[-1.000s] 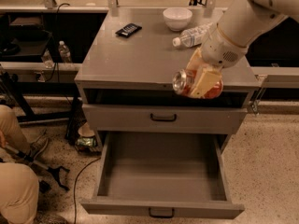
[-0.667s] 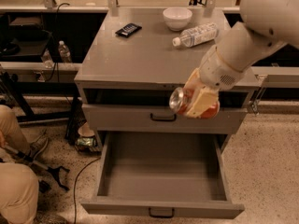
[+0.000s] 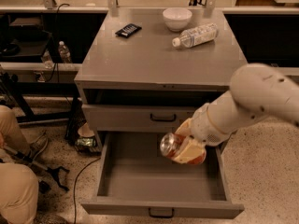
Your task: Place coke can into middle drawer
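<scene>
My gripper will release the coke can on the bottom of the open middle drawer, just behind its front handle (image 3: 169, 179).
My gripper (image 3: 187, 147) is shut on the coke can (image 3: 171, 145), a red can held on its side with its silver end facing left. It hangs just above the right part of the open middle drawer (image 3: 159, 178), a wide grey tray pulled out at the cabinet's bottom, with a small black handle (image 3: 161, 213) on its front. The pale fingers (image 3: 192, 150) wrap the can's body and hide most of it. My white arm (image 3: 252, 101) reaches in from the right.
The closed drawer front with a black handle (image 3: 163, 118) sits above the open one. On the cabinet top lie a clear water bottle (image 3: 196, 35), a white bowl (image 3: 177, 18) and a black device (image 3: 128, 30). A person's legs (image 3: 16, 181) are at lower left.
My arm has carried the coke can down, from level with the cabinet's top edge to just above the open drawer's tray.
</scene>
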You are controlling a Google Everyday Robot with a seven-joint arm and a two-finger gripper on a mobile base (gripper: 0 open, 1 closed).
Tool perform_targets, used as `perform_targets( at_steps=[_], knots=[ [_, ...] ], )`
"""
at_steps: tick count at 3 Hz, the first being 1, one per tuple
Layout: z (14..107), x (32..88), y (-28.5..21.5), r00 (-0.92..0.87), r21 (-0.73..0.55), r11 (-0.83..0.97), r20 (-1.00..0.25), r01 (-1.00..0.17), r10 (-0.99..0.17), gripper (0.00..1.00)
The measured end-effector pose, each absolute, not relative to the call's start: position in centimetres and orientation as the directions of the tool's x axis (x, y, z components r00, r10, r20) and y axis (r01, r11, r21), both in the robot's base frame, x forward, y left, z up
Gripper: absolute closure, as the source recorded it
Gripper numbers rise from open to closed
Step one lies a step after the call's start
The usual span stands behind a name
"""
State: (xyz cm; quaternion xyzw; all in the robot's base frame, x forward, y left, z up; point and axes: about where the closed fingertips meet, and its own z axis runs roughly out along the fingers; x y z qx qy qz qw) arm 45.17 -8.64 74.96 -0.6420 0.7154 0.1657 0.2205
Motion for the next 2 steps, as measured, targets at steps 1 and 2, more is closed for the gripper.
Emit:
perform_targets(
  at_steps=[1,2],
  knots=[
    [70.9,43.8,-8.28,-0.107,-0.044,0.153,-0.527,-0.987,-0.843,1.0],
    [70.9,43.8,-8.28,-0.107,-0.044,0.153,-0.527,-0.987,-0.843,1.0]
  ],
)
